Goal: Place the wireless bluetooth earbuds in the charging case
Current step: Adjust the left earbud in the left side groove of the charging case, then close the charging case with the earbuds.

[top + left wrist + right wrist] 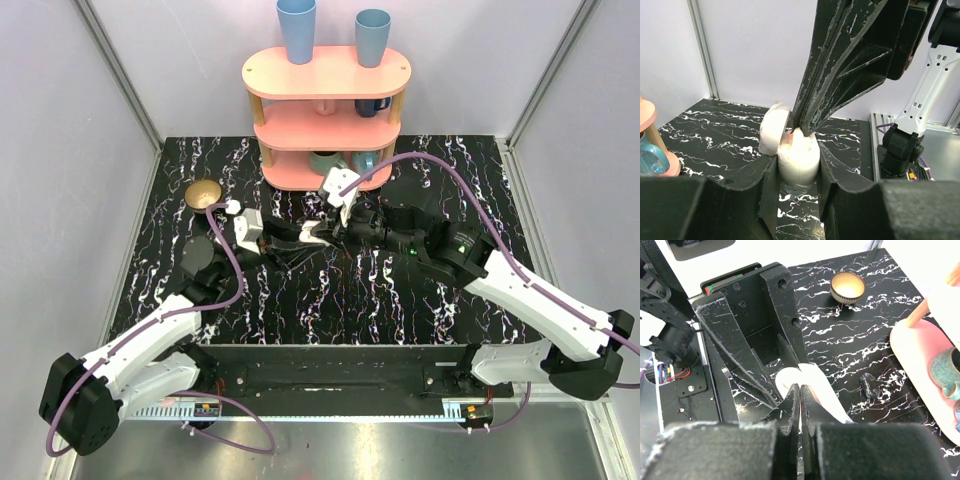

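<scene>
My left gripper has the white charging case. It will let go of it in the middle of the table on the marble tabletop [320, 259], in front of the pink shelf.
The white charging case [799, 161] is held above the marble tabletop with its lid [774, 131] open. My left gripper [799, 172] is shut on its body, one finger on each side. The case also shows in the right wrist view [785, 379] and, barely, in the top view [313, 232]. My right gripper [800, 388] comes down from above with its tips at the case's open top. Its fingers are nearly together on a thin pale-and-orange sliver, an earbud, mostly hidden. The other earbud is not visible. In the top view the left gripper [298, 238] and right gripper [324, 231] meet mid-table.
A pink three-tier shelf [325, 110] stands at the back with two blue cups [297, 28] on top and mugs inside. A gold bowl [204, 194] sits at the back left. A small dark object [870, 385] lies on the table near the shelf.
</scene>
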Tool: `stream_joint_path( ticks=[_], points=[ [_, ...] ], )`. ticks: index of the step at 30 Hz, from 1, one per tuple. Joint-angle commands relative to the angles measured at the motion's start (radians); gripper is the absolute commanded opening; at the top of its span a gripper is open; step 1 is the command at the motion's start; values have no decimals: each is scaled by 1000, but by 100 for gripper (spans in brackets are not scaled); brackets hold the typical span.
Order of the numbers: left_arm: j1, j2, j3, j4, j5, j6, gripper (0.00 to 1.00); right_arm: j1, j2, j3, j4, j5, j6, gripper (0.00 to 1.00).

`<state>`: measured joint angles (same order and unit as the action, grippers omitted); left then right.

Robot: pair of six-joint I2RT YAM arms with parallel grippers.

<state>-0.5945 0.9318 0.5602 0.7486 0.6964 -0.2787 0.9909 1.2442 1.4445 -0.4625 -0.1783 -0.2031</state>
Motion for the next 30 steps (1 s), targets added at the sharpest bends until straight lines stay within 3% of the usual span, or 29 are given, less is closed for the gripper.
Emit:
stream_joint_path(
  ticks=[1,14,18,27,30],
  points=[
    [2,-10,23,138,-61,7,0,15,-40,-22,-2,-40,51,0],
    [4,-13,15,144,-66,10,0,17,-43,-44,27,10,82,0],
    [4,-16,12,117,-77,27,0,15,-92,-65,102,72,103,18],
    [4,-17,10,97,-61,42,0,11,-102,-15,194,390,195,31],
    [4,-16,18,98,-35,42,0,-18,-49,7,186,395,261,34]
  ],
)
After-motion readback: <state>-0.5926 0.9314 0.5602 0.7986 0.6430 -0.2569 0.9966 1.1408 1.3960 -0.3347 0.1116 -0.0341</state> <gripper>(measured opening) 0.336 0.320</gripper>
